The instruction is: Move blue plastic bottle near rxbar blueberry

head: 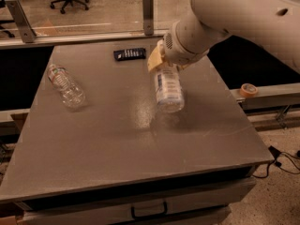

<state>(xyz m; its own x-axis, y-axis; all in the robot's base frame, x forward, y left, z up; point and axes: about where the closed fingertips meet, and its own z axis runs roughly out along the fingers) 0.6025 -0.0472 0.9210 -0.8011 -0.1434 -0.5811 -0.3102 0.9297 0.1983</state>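
The robot's gripper will release the blue plastic bottle on the grey table (150,66), beside the arm-side end of the rxbar blueberry.
The blue plastic bottle (168,88), clear with a pale blue-and-white label, hangs tilted above the middle of the grey table (117,144), its base pointing toward me. My gripper (159,62) is shut on the bottle's upper end, under the big white arm (243,18). The cap is hidden by the gripper. The rxbar blueberry (130,54), a small dark flat bar with white lettering, lies near the table's far edge, just left of the gripper.
A smaller clear crinkled bottle (65,86) with a red-marked label lies on the table's left side. A roll of tape (248,89) sits on a ledge at the right. A glass barrier with metal posts (148,13) runs behind the table.
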